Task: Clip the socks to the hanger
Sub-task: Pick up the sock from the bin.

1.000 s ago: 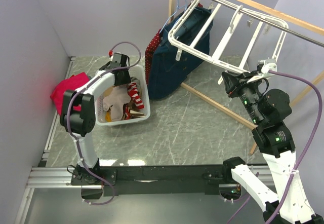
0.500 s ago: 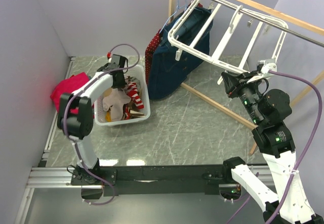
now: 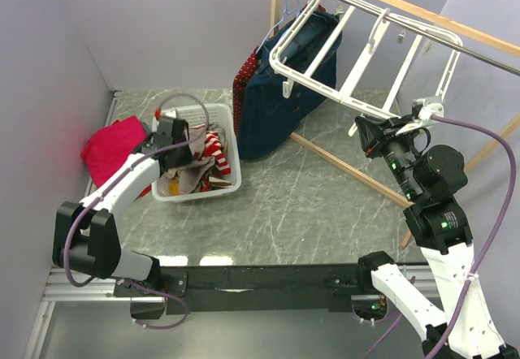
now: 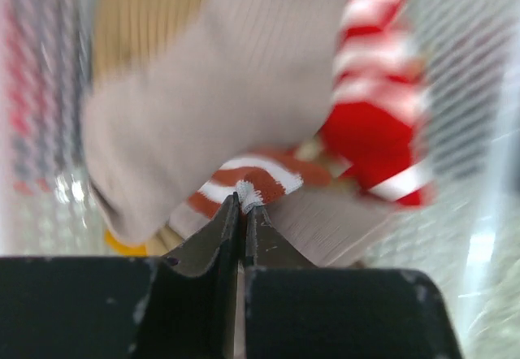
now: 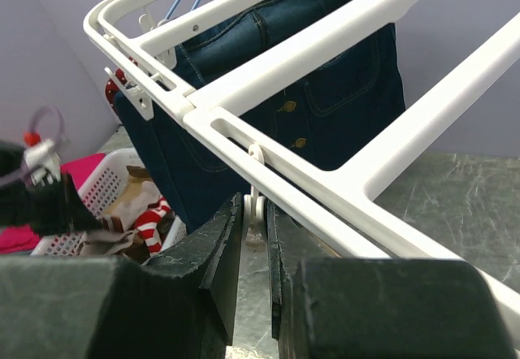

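The robot's left gripper has the cuff at a white stripe with its end lying crooked, so the robot should take the reddish-brown end [image 4: 313, 169] before it carries the sock to the clip.
My left gripper [image 3: 180, 149] is down in the white basket [image 3: 231, 182], shut on the reddish-brown and white striped cuff [image 4: 262, 182] of a taupe sock [image 4: 227, 91]. More socks [image 3: 195, 174] lie in the basket, with a red and white striped one [image 4: 382, 123] beside the held sock. The white hanger [image 3: 349, 46] hangs tilted from the thin metal rod. My right gripper [image 3: 367, 136] is at its near bar, shut on a small white clip [image 5: 260, 206] that dangles under the frame [image 5: 325, 38].
A navy garment [image 3: 276, 107] hangs on a thin light-blue hanger [image 3: 284, 2] to the right of the basket. A bright pink cloth [image 3: 110, 144] lies at the far left by the wall. The wooden rack's rail [image 3: 406, 10] and floor bar [image 3: 349, 168] cross the right side.
My left arm has swung to the front and to the left; its gripper moved from the basket's far rim toward the near side. The right arm has not moved.
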Available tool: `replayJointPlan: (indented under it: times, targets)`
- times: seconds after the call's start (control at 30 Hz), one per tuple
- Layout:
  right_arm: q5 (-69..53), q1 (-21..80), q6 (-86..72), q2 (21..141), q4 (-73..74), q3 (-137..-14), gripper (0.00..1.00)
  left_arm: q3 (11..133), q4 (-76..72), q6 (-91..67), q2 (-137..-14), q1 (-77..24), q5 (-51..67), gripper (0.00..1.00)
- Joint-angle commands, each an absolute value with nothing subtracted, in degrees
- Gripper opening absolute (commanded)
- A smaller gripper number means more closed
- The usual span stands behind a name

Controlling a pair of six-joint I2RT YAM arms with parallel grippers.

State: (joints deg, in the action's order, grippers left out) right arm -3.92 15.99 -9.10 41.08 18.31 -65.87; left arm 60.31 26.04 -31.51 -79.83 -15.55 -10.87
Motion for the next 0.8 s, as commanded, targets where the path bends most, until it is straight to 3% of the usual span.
replayJointPlan:
  times: [0.0,0.07,0.2,0.3,0.5,0.77]
  targets:
    - [-5.19,16.26,-9.05,40.7,16.7,-64.86,0.15,52.76,25.14,-35.42,-77.45,-15.82,-5.89,0.08]
    - [-5.1,16.26,-8.88,40.78,16.79,-64.78,0.15,50.29,24.79,-35.77,-75.94,-15.82,-6.15,0.11]
    - [-5.36,16.26,-8.79,40.61,16.7,-64.78,0.15,50.27,25.14,-33.67,-74.44,-15.82,-8.61,0.37]
    - [-5.62,16.26,-8.88,40.87,16.61,-64.69,0.15,52.38,25.75,-30.59,-75.67,-15.91,-8.88,0.45]
    - [-5.89,16.26,-8.96,40.78,16.52,-64.6,0.15,55.98,27.24,-24.18,-78.22,-16.17,-12.65,0.49]
    - [-6.24,16.26,-8.96,41.04,16.79,-64.95,0.15,58.88,27.16,-23.03,-82.35,-16.17,-15.03,0.46]
